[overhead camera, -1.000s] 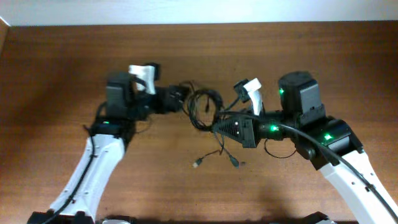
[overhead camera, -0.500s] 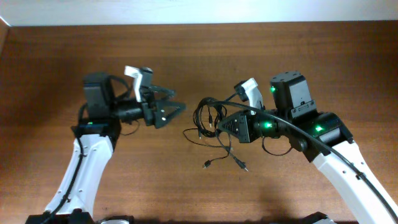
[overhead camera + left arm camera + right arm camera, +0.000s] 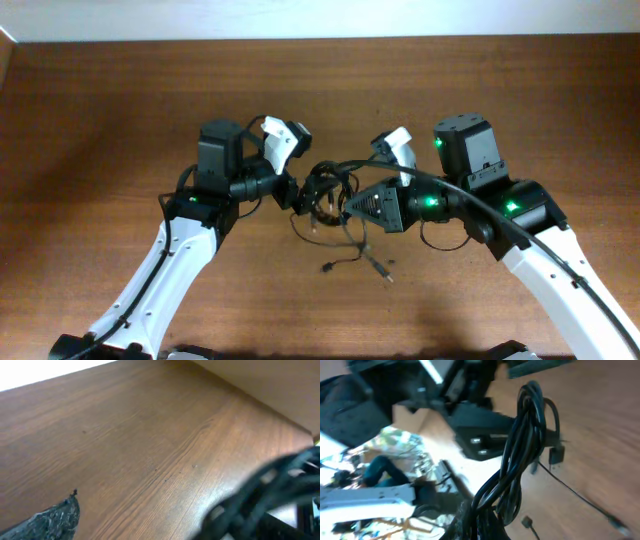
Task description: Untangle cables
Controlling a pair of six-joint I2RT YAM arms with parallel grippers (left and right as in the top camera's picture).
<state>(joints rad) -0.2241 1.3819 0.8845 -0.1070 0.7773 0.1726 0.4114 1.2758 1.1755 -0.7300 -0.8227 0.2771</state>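
Observation:
My right gripper is holding the bunched cables in its fingers, so before it opens I need to have my left gripper close on the loops at the cables' far end [image 3: 532, 406].
The cables [image 3: 328, 183] are a small bundle of thin black cords held up between my two grippers, with two loose plug ends [image 3: 327, 266] trailing onto the table. My right gripper [image 3: 347, 208] is shut on the bundle's right side. In the right wrist view the looped cords [image 3: 525, 445] rise straight out of its jaws. My left gripper [image 3: 298, 196] is at the bundle's left side with its jaws open. In the left wrist view one fingertip [image 3: 55, 520] shows at the lower left, and the cables [image 3: 270, 490] are a blur at the right.
The wooden table [image 3: 120, 100] runs to a pale wall at the back edge. The thick black wires on both arms hang near the bundle. A thin cord with a plug [image 3: 555, 455] trails over the wood in the right wrist view.
My left gripper pulled away to the left and opened, then swung back right to the bundle. My right gripper kept hold of the cables and has barely moved in the last half second.

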